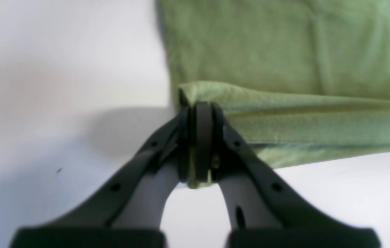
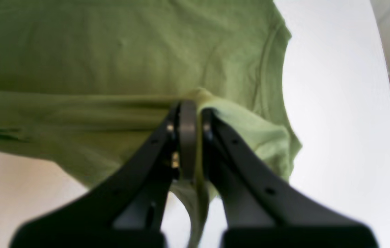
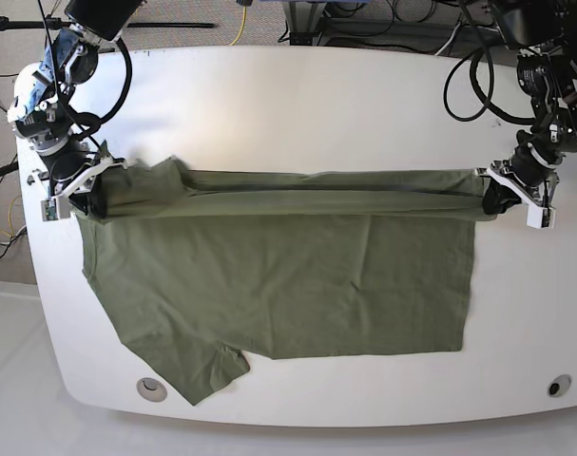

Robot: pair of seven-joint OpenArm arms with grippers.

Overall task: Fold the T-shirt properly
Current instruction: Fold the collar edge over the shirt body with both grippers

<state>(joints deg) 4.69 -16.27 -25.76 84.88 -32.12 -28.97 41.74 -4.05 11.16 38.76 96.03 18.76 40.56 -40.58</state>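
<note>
The T-shirt's shoulder end will go down on the flat cloth (image 3: pixel 98 226) (image 2: pixel 216 86) just under the T-shirt's lifted band, set there by my right gripper.
The olive-green T-shirt (image 3: pixel 278 275) lies across the white table (image 3: pixel 298 104), its far edge lifted into a taut band between both grippers. My left gripper (image 3: pixel 490 197), on the base view's right, is shut on the shirt's hem corner; the left wrist view shows the cloth (image 1: pixel 284 113) pinched at the left gripper's (image 1: pixel 200 110) tips. My right gripper (image 3: pixel 96 195), on the base view's left, is shut on the shoulder end; the right wrist view shows the right gripper (image 2: pixel 189 110) holding the fabric (image 2: pixel 112 62) near the round neck. One sleeve (image 3: pixel 198 366) lies flat at the front left.
Two round holes sit in the table's front corners, a left hole (image 3: pixel 152 386) and a right hole (image 3: pixel 555 385). Cables (image 3: pixel 383 14) and stands lie beyond the table's far edge. The table's front edge (image 3: pixel 298 418) runs close to the sleeve.
</note>
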